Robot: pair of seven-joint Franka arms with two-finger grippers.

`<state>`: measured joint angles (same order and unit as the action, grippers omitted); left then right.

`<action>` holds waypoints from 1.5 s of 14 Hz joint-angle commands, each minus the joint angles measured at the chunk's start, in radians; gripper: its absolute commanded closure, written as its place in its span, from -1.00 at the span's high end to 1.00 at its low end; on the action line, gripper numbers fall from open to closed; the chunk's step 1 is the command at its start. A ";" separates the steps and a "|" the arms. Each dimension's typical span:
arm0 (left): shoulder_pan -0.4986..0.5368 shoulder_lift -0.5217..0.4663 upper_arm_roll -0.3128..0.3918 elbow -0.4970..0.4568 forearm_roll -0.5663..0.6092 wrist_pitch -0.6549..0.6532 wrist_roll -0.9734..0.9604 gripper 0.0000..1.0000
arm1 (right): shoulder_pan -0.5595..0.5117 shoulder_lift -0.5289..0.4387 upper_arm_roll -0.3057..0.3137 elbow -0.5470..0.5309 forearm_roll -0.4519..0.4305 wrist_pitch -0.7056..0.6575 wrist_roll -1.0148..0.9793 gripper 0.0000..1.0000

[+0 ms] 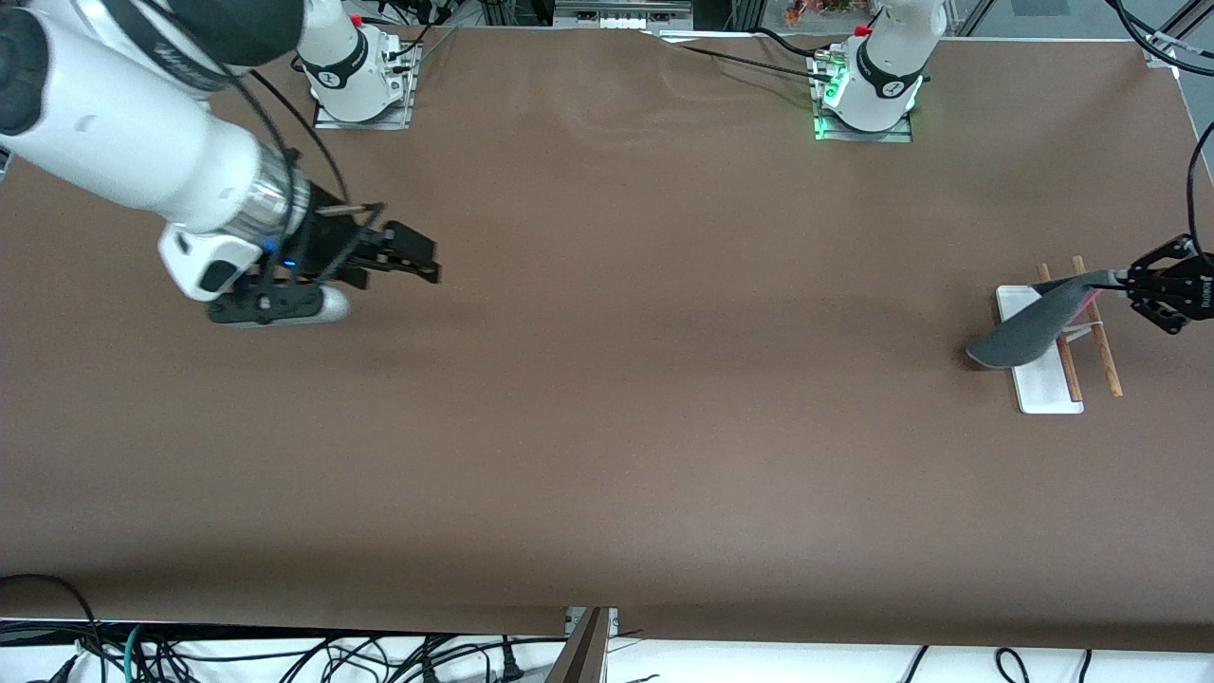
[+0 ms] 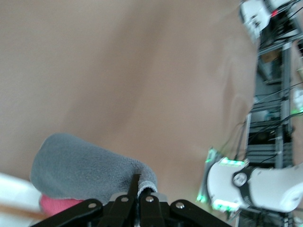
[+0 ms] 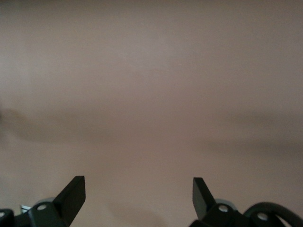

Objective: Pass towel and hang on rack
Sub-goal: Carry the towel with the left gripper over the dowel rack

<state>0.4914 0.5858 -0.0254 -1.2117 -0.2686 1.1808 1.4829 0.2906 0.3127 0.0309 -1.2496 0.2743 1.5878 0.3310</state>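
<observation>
Next, my left gripper needs to lower the towel across the middle of both wooden rods (image 1: 1082, 323) on the rack; it's too early to let go.
The towel (image 1: 1024, 323) hangs with its dark grey side up and a strip of pink-red showing beneath. My left gripper (image 1: 1117, 279) is shut on one edge of it and holds it over the rack (image 1: 1043, 379), a white base with two thin wooden rods (image 1: 1105, 356), at the left arm's end of the table. In the left wrist view the grey towel (image 2: 85, 168) spreads out from the shut left gripper (image 2: 138, 189), pink below it. My right gripper (image 1: 422, 261) is open and empty over bare table at the right arm's end; the right wrist view shows the right gripper (image 3: 138, 191) wide apart.
The brown table (image 1: 607, 379) stretches between the two arms. The arm bases (image 1: 877, 85) stand along the edge farthest from the front camera. Cables lie beneath the table's near edge (image 1: 285, 655).
</observation>
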 commanded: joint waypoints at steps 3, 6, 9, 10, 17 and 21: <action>0.038 0.034 0.005 0.046 0.181 0.092 0.082 -1.00 | 0.002 -0.102 -0.140 -0.114 -0.059 -0.098 -0.215 1.00; 0.064 0.042 0.010 0.043 0.244 0.198 0.120 -1.00 | 0.001 -0.124 -0.186 -0.163 -0.162 -0.092 -0.372 1.00; 0.098 0.081 0.010 0.032 0.295 0.333 0.151 -1.00 | -0.019 -0.122 -0.213 -0.159 -0.237 -0.086 -0.422 1.00; 0.101 0.107 0.010 0.032 0.295 0.357 0.180 -1.00 | -0.060 -0.116 -0.204 -0.151 -0.253 -0.086 -0.417 1.00; 0.121 0.167 0.012 0.014 0.298 0.424 0.189 -0.83 | -0.149 -0.119 -0.172 -0.168 -0.277 -0.086 -0.411 1.00; 0.165 0.178 0.009 0.015 0.261 0.433 0.188 1.00 | -0.133 -0.124 -0.157 -0.174 -0.290 -0.095 -0.337 1.00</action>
<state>0.6317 0.7582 -0.0103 -1.2085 0.0016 1.6046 1.6394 0.1589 0.2255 -0.1449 -1.3852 0.0089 1.4898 -0.0382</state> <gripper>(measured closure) 0.634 0.000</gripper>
